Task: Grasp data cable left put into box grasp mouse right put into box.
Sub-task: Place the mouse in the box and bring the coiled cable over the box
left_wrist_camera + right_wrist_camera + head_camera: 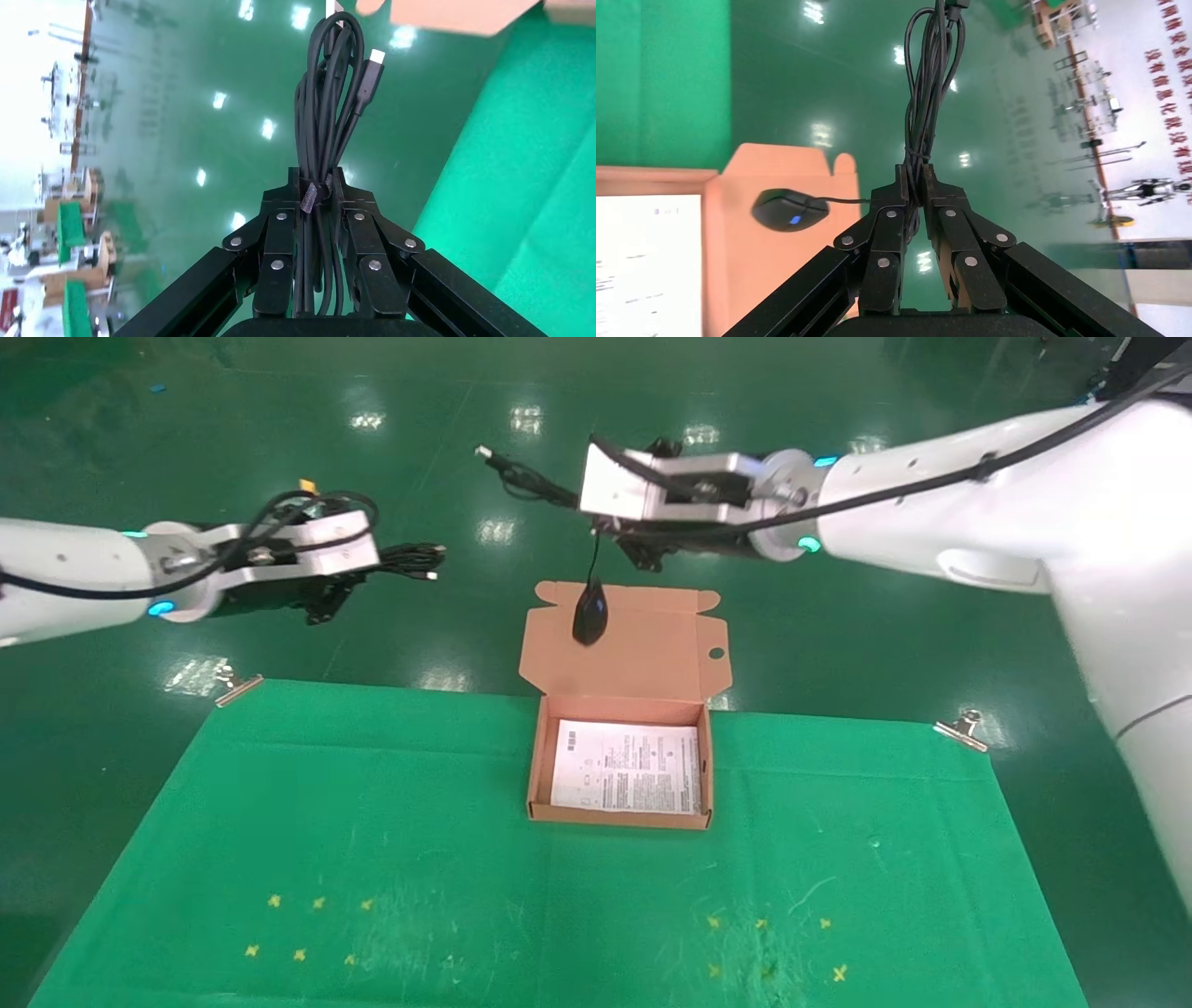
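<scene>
The robot's right gripper will set the black mouse down on the white leaflet [592, 751] [646, 242], over the leaflet's small printed code.
The open cardboard box [535, 775] sits at the far middle of the green cloth, lid flap up, with a white leaflet [626, 768] inside. My left gripper [346, 581] is shut on the bundled black data cable [410, 561], held in the air left of the box; the left wrist view shows the cable [330, 91] clamped between the jaws. My right gripper [610, 528] is shut on the bunched mouse cord [926, 91]. The black mouse [590, 612] dangles from it in front of the lid flap, above the box's far edge; its blue light shows in the right wrist view [787, 209].
The green cloth [372, 859] covers the table, pinned by metal clips at the far left [237, 686] and far right [964, 728] corners. Small yellow marks dot its near part. Shiny green floor lies beyond the table.
</scene>
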Controlling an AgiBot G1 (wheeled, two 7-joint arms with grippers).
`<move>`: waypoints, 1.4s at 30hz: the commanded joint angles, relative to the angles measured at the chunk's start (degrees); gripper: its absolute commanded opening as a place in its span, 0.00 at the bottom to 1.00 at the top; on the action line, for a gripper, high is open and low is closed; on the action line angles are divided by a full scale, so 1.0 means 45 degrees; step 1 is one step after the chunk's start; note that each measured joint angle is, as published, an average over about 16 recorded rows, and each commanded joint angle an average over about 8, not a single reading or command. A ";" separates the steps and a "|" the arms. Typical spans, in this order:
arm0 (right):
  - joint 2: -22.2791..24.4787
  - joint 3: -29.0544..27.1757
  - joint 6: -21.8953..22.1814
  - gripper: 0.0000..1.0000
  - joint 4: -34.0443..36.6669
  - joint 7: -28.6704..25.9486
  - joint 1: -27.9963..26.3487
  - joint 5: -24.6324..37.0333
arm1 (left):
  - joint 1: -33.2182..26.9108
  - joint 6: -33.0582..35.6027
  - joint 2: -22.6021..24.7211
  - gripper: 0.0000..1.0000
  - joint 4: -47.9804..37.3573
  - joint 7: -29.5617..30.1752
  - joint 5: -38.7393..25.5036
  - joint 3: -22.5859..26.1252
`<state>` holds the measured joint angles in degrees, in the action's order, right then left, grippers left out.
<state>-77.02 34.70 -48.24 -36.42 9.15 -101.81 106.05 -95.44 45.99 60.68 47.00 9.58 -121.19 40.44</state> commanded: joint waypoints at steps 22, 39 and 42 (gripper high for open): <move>-0.0010 0.2048 0.0050 0.00 0.1322 -0.1820 0.1407 -0.1390 | 0.0702 0.0969 -0.0865 0.00 0.2736 0.3077 -0.2134 0.0201; -0.0287 0.3342 0.0999 0.00 0.2816 -0.0600 0.2165 -0.1906 | 0.0779 0.1046 -0.0907 0.00 0.2995 0.3352 -0.2330 0.0202; -0.0310 0.3790 0.1214 0.00 0.2703 -0.0501 0.2269 -0.2095 | 0.0782 0.1050 -0.0908 0.00 0.3006 0.3363 -0.2338 0.0202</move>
<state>-78.35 51.63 -42.79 -24.10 6.49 -91.78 96.50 -91.93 50.71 56.59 60.51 24.70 -131.70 41.35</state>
